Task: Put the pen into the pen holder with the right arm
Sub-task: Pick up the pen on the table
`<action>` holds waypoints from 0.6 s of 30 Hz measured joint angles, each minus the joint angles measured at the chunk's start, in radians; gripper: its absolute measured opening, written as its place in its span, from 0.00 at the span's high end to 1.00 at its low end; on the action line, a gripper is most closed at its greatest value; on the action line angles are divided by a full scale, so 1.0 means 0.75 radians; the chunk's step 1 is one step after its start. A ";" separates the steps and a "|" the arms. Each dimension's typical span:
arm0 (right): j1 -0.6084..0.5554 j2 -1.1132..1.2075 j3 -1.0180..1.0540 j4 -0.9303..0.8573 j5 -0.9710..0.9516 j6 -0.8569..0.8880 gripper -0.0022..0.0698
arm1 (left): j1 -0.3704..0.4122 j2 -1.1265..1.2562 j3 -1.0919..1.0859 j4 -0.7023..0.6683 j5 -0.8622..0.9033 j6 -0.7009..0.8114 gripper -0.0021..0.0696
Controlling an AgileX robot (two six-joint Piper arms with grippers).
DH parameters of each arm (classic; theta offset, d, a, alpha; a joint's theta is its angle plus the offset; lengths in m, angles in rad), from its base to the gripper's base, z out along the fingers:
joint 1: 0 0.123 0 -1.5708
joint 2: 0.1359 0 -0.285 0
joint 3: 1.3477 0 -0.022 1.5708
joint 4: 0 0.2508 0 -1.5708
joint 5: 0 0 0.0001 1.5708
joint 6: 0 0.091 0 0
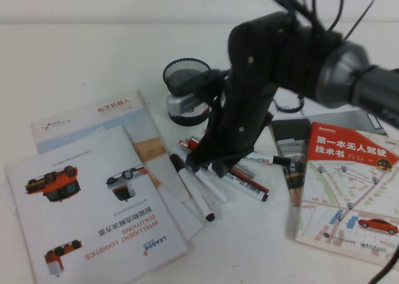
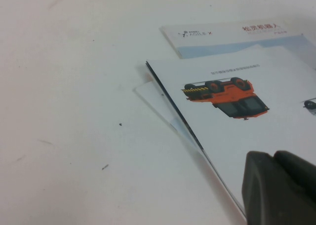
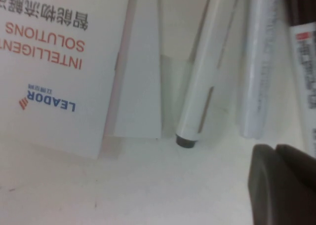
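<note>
The robot's right gripper will next move to the middle of the white pen's body (image 1: pixel 197 194) (image 3: pixel 208 62), between the pen's black cap and black tip, and close there.
The pen (image 1: pixel 193 189), a thick white marker with a black cap and black tip, lies on the table beside the brochures, at the left of a pile of pens. In the right wrist view its barrel (image 3: pixel 206 77) ends in the black tip. The black mesh pen holder (image 1: pixel 186 78) stands upright behind the pile. My right gripper (image 1: pixel 198 161) hangs low over the pile, just right of the pen's cap; its fingers (image 3: pixel 291 185) are shut and empty. My left gripper (image 2: pixel 273 158) is shut and empty over a brochure, and is out of the high view.
A slimmer white pen (image 1: pixel 212 185), a printed white marker (image 1: pixel 248 185) and red-and-black pens lie under the right arm. Brochures (image 1: pixel 93 209) cover the left. A red-covered book (image 1: pixel 349 184) lies at the right. A loop of the arm's own black cable (image 1: pixel 290 104) shows behind the arm.
</note>
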 joint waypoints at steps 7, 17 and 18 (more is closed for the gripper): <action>0.024 0.097 -0.024 0.006 0.000 -0.003 0.96 | 0.000 0.000 0.000 0.000 0.000 0.000 0.97; 0.072 0.191 -0.149 -0.028 0.000 -0.006 0.64 | 0.000 0.000 0.000 0.000 0.000 0.000 0.97; 0.076 0.204 -0.163 -0.030 0.000 -0.006 0.63 | 0.000 0.000 0.000 0.000 0.000 0.000 0.97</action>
